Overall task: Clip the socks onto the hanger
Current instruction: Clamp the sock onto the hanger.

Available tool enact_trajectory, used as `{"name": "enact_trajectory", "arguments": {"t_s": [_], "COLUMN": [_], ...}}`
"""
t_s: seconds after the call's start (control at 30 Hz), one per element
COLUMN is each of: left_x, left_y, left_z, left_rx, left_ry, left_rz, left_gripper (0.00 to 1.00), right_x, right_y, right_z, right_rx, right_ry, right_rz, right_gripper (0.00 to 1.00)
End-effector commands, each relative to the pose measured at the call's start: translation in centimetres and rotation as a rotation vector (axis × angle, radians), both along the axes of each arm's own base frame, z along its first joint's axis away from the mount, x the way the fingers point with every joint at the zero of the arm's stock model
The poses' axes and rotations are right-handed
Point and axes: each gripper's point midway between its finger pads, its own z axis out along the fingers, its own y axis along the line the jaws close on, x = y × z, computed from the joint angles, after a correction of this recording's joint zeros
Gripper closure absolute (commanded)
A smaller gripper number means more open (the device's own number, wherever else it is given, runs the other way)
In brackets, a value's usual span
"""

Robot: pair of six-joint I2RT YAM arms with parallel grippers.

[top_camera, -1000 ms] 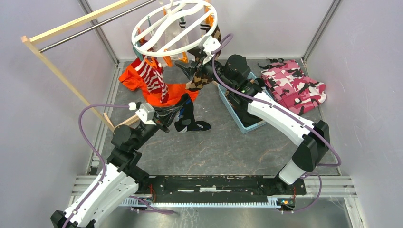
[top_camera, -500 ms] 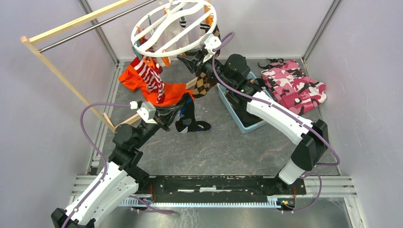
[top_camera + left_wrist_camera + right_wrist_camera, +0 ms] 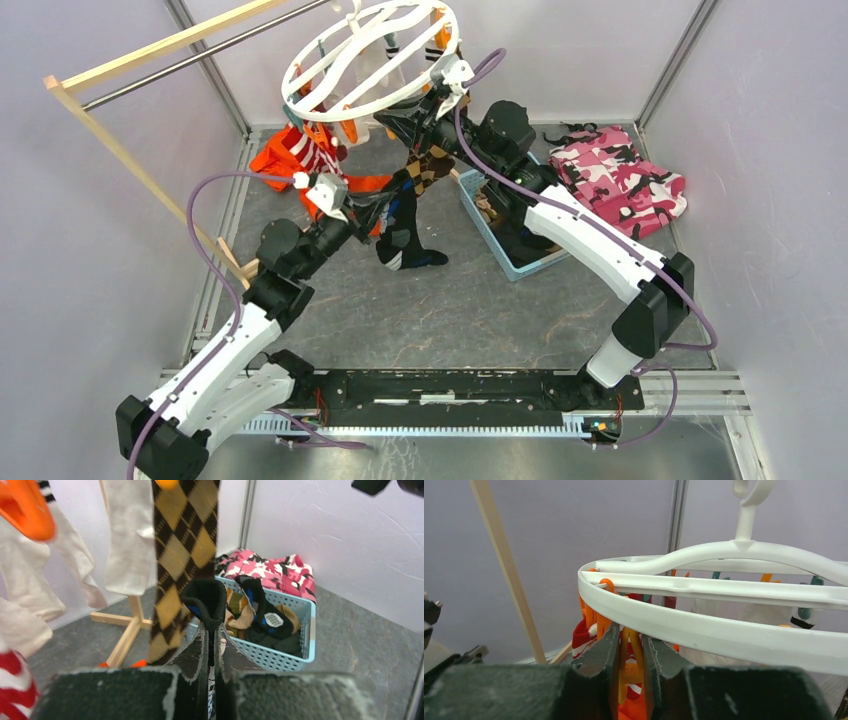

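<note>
Next, my left gripper lets go of the black sock under the rim of the white ring hanger, next to the brown argyle sock (image 3: 384, 174).
The white ring hanger (image 3: 368, 58) hangs at the back, its rim (image 3: 724, 625) just above my right gripper. My right gripper (image 3: 402, 122) (image 3: 630, 641) is shut on an orange clip (image 3: 630, 652) under the ring. A brown argyle sock (image 3: 428, 165) (image 3: 182, 555) and a red-and-white striped sock (image 3: 305, 150) hang from clips. White socks (image 3: 127, 540) hang there too. My left gripper (image 3: 385, 205) (image 3: 214, 635) is shut on a black sock with blue (image 3: 405, 240), its cuff (image 3: 209, 597) sticking up past the fingertips, just below the argyle sock.
A light blue basket (image 3: 535, 265) (image 3: 305, 611) with more socks stands right of centre. Pink camouflage cloth (image 3: 620, 180) lies behind it at the back right. An orange garment (image 3: 272, 160) lies under the hanger. The wooden rack (image 3: 120, 150) runs along the left.
My right gripper has closed on the orange clip and the ring has hardly moved. My left arm has carried the black sock up and toward the hanger.
</note>
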Motion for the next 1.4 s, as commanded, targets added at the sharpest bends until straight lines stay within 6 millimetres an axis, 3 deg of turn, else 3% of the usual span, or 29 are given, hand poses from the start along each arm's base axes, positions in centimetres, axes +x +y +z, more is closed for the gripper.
{"name": "enact_trajectory", "arguments": {"t_s": [0.0, 0.67, 1.37], "left_x": [1.1, 3.5, 2.9], "left_y": [0.6, 1.0, 1.7], "left_z": [5.3, 7.9, 8.4], "left_rx": [-0.057, 0.002, -0.070], "left_ry": [-0.089, -0.134, -0.150], "left_rz": [0.037, 0.034, 0.056], "left_gripper": [0.98, 0.98, 0.98], "right_x": [-0.8, -1.8, 0.7], "right_y": [0.3, 0.8, -0.1], "right_z": [1.3, 1.4, 0.3], "right_rx": [0.026, 0.044, -0.001], "right_ry": [0.013, 0.026, 0.046], "right_rz": [0.070, 0.185, 0.034], "right_gripper": [0.85, 0.85, 0.85]}}
